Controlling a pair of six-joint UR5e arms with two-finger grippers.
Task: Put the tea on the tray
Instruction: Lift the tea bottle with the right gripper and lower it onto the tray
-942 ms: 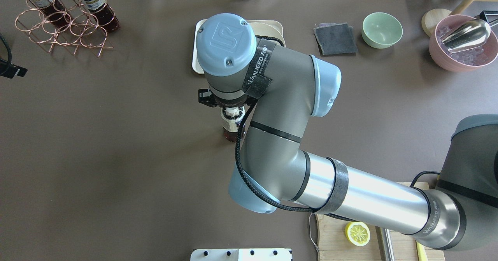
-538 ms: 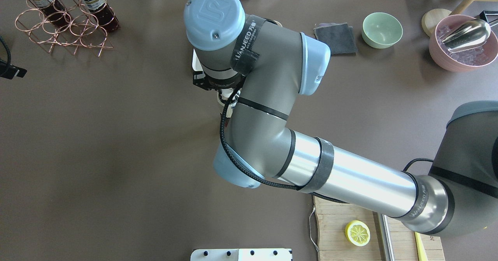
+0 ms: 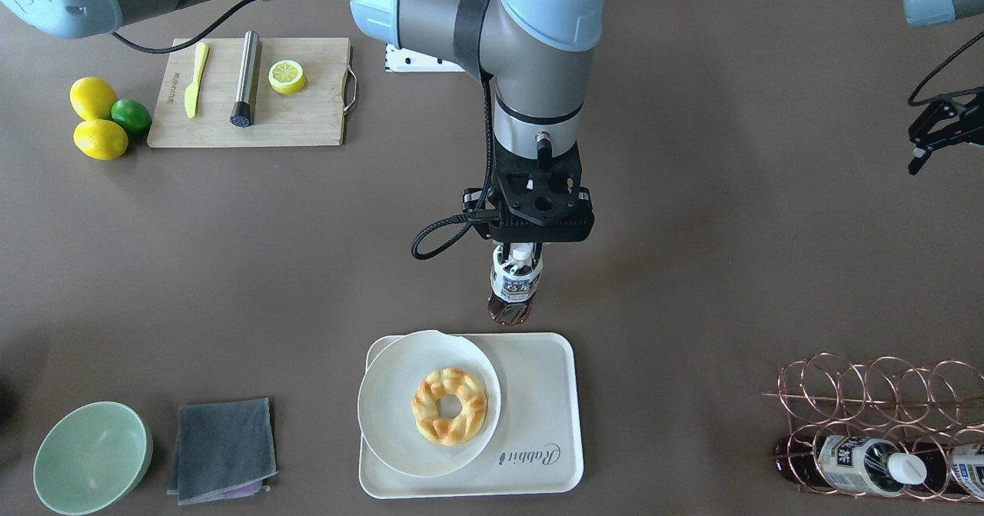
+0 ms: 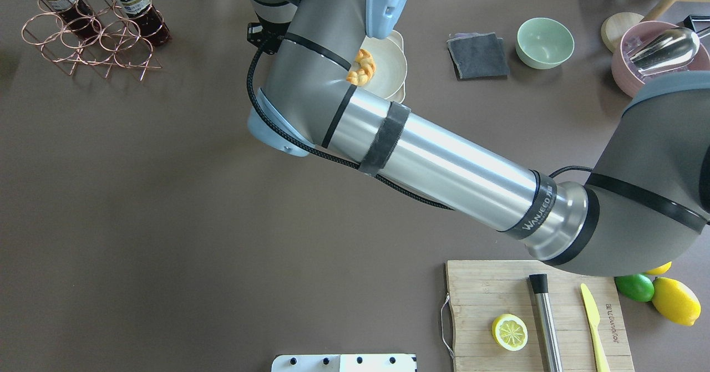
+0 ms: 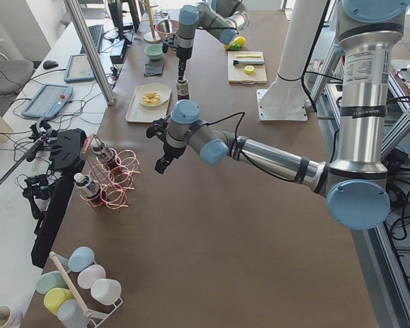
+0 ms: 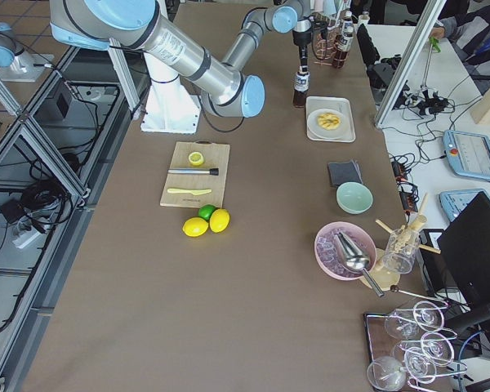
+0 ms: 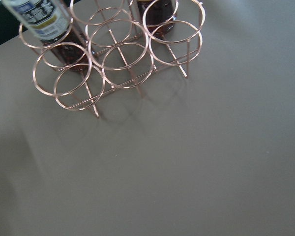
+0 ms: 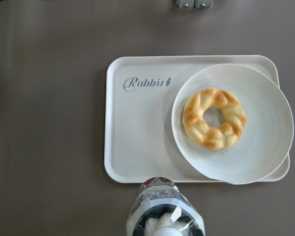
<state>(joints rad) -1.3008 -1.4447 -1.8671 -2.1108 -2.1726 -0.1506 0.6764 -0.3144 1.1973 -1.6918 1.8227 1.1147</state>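
Note:
I will use my right gripper to put the tea down on the bare cream tray [image 3: 528,414] [image 8: 149,117] between the white plate's rim and the tray's short edge.
My right gripper [image 3: 521,258] is shut on the white cap and neck of the tea [image 3: 513,290], a small bottle of dark liquid, and holds it upright. The bottle hangs just short of the robot-side edge of the cream tray [image 3: 542,393]. In the right wrist view the tea [image 8: 164,209] sits at the bottom, by the near rim of the "Rabbit" tray [image 8: 135,132]. A white plate [image 3: 392,393] with a ring pastry [image 3: 449,406] fills half the tray. In the overhead view the right arm hides the gripper and bottle. My left gripper [image 3: 934,138] is open and empty, far off to the side.
A copper wire rack [image 3: 869,401] holds more bottles [image 3: 853,454] and shows at the top left of the left wrist view [image 7: 118,54]. A green bowl [image 3: 92,458] and grey cloth [image 3: 223,447] lie beside the tray. A cutting board [image 3: 307,120] with a lemon slice, knife and metal rod lies near the robot.
My right arm has moved away from the robot toward the tray, carrying the tea. In the overhead view the arm now hides the bottle and most of the tray.

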